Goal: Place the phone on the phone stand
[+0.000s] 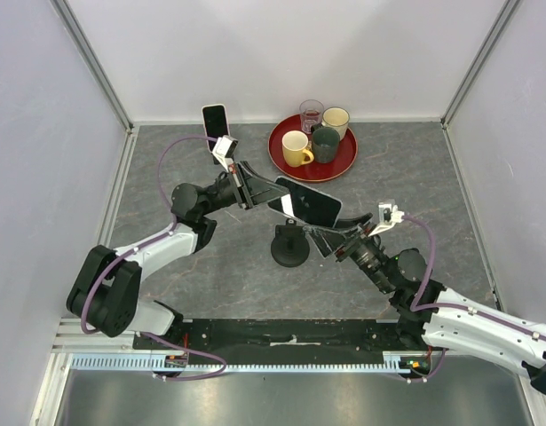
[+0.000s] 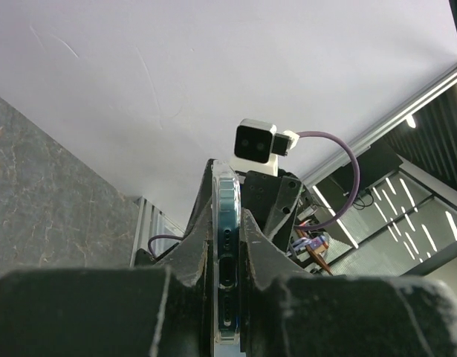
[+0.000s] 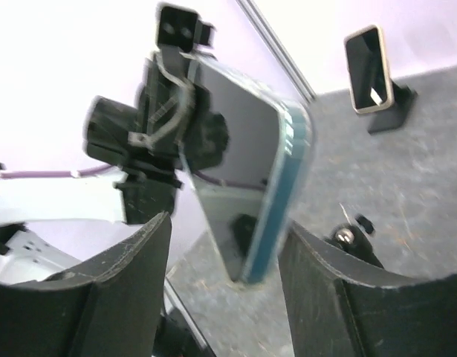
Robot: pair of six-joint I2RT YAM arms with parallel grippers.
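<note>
I will take the phone's loose end (image 1: pixel 329 213) with my right gripper, as my left gripper holds the phone by its port edge, before my left gripper takes the phone's long side.
The phone (image 1: pixel 304 201), dark-screened with a teal edge in a clear case, is held in the air above the black round-based phone stand (image 1: pixel 290 247). My left gripper (image 1: pixel 255 191) is shut on the phone's left end; in the left wrist view the phone's port edge (image 2: pixel 227 253) is pinched between the fingers. My right gripper (image 1: pixel 330 232) is open at the phone's right end. In the right wrist view the phone (image 3: pixel 250 171) hangs between the spread fingers (image 3: pixel 131 268) without clearly touching them. The stand's top (image 3: pixel 352 238) shows just past the right finger.
A second phone (image 1: pixel 216 120) stands on its own stand at the back left and also shows in the right wrist view (image 3: pixel 369 71). A red tray (image 1: pixel 281 160) with several cups sits at the back centre. White walls enclose the grey table.
</note>
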